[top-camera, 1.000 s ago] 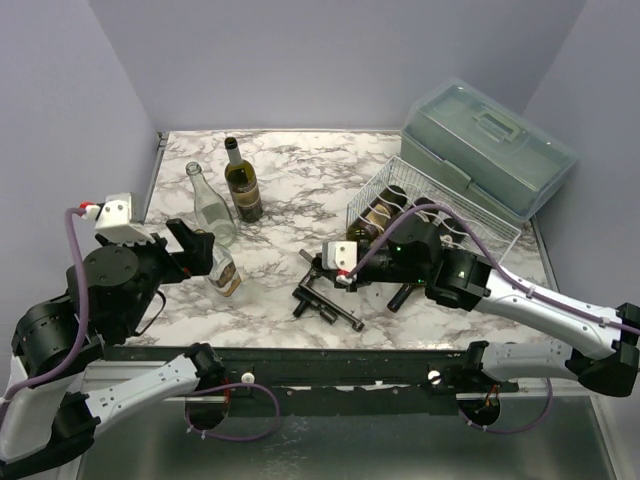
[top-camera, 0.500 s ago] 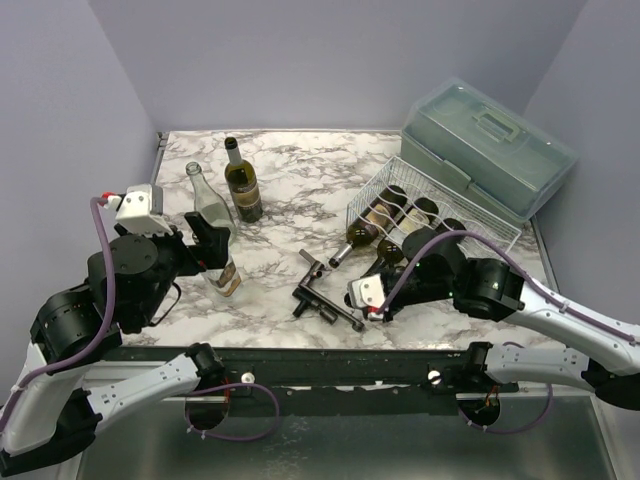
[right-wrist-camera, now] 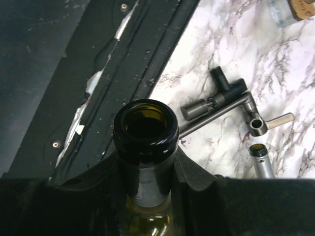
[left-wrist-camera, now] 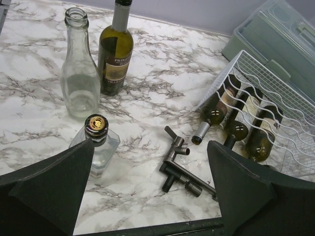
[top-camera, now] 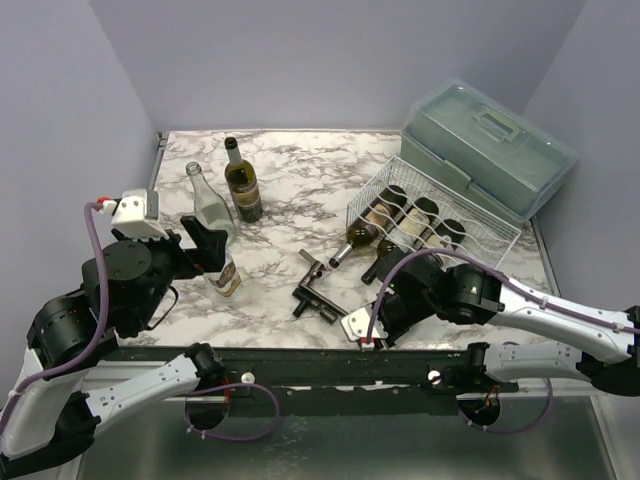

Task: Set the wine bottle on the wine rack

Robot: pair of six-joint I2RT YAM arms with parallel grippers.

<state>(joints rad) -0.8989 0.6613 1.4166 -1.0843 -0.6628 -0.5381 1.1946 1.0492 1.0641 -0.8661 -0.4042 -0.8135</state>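
Next, I need to carry the dark green wine bottle in my right gripper to the wine rack's empty cradle [top-camera: 463,274] nearest the front rail and lower it there. The bottle is still high above the table's near edge, so it's too early to release it.
My right gripper [right-wrist-camera: 145,162] is shut on the neck of a dark green wine bottle [right-wrist-camera: 145,129]. Its open mouth points out over the black front rail. In the top view this gripper [top-camera: 372,322] is low at the table's near edge, and the arm hides the bottle's body. The silver wire wine rack [top-camera: 492,226] stands at the back right, apart from it, with three bottles lying in its cradles [left-wrist-camera: 290,114]. My left gripper [left-wrist-camera: 147,196] hangs wide open and holds nothing, above the left part of the table [top-camera: 205,250].
A dark wine bottle [top-camera: 243,185], a clear glass bottle [top-camera: 210,205] and a small gold-capped flask [top-camera: 226,276] stand upright on the left. A dark metal tool [top-camera: 322,296] lies mid-table. A grey-green lidded box [top-camera: 490,145] sits behind the rack.
The right gripper has carried the bottle from the table's middle, beside the rack, down to the near edge. The left gripper shifted slightly and stayed open.
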